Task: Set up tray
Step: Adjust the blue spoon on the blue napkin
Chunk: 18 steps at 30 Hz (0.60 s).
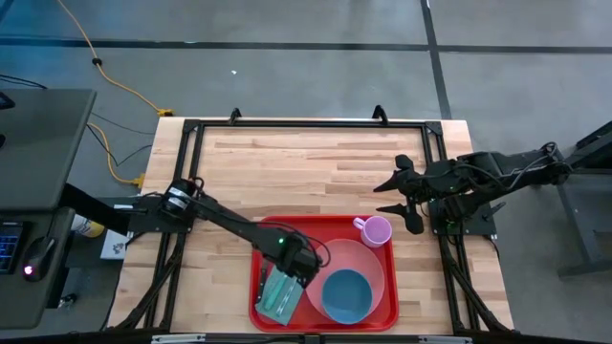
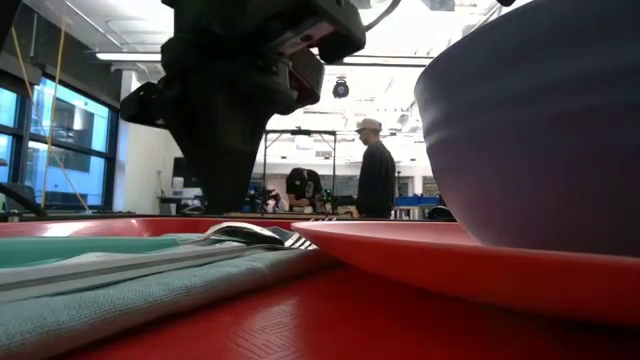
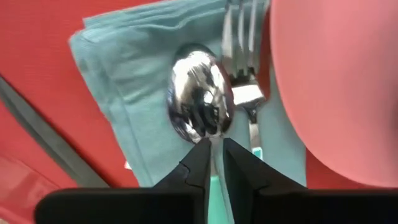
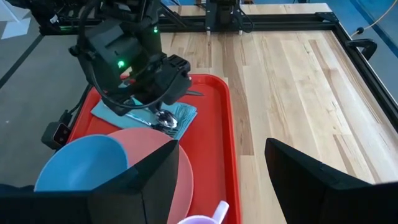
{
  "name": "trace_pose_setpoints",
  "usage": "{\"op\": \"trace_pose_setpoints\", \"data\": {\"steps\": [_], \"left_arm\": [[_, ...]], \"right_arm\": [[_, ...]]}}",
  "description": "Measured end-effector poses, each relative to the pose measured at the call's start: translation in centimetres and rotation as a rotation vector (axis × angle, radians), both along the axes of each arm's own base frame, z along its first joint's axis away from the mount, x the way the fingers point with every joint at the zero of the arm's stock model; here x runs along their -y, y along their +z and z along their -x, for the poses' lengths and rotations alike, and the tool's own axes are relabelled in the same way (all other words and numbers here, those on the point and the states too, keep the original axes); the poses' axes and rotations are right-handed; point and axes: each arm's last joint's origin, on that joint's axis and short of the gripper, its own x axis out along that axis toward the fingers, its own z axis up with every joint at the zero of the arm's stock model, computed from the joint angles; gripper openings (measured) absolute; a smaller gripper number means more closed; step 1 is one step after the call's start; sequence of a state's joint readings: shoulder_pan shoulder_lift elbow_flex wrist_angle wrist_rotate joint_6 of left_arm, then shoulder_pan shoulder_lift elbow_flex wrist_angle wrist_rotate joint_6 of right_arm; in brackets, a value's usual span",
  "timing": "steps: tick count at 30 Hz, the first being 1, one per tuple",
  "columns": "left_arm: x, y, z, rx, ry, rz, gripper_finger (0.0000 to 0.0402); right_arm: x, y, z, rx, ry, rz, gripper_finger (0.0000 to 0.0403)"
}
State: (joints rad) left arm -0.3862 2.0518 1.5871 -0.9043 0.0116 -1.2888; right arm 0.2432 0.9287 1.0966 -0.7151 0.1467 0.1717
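Observation:
My left gripper will open, take the spoon's handle (image 3: 217,194) and move the spoon clear of the fork, because the spoon's round end crowds the fork.
The red tray (image 1: 263,244) lies at the table's near edge. A folded teal napkin (image 1: 280,296) rests flat on its left part, with a steel spoon (image 3: 200,102) and a fork (image 3: 239,56) lying side by side on it. A pink plate (image 1: 368,256) holding a blue bowl (image 1: 345,295) fills the tray's right part, and a purple cup (image 1: 375,230) stands in its far right corner. My left gripper (image 3: 216,144) is over the napkin, part open above the spoon. My right gripper (image 1: 385,197) hovers open off the tray's far right corner. My left gripper hovers over the spoon's handle (image 3: 217,139) just behind the spoon's bowl. It comes from above, slanting down. The spoon's bowl lies face up on the napkin (image 3: 134,93) beside the fork; the rest of the handle is hidden under the fingers.
Bare wooden table (image 1: 306,167) spreads beyond the tray toward the far edge, bounded by a black frame (image 1: 311,123). In the low view, people (image 2: 375,170) stand in the room far behind the table.

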Motion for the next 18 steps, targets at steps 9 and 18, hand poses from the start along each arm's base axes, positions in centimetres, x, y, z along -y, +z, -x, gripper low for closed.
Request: {"op": "trace_pose_setpoints", "data": {"steps": [9,18], "left_arm": [[-0.01,-0.01,0.04,-0.007,0.021,0.004,0.0146],[0.21,-0.31,0.2,-0.015,-0.009,-0.035,0.0193]], "right_arm": [[-0.01,-0.08,0.05,-0.011,0.005,-0.004,0.0218],[0.03,-0.26,0.17,-0.033,0.004,0.001,0.0218]]}}
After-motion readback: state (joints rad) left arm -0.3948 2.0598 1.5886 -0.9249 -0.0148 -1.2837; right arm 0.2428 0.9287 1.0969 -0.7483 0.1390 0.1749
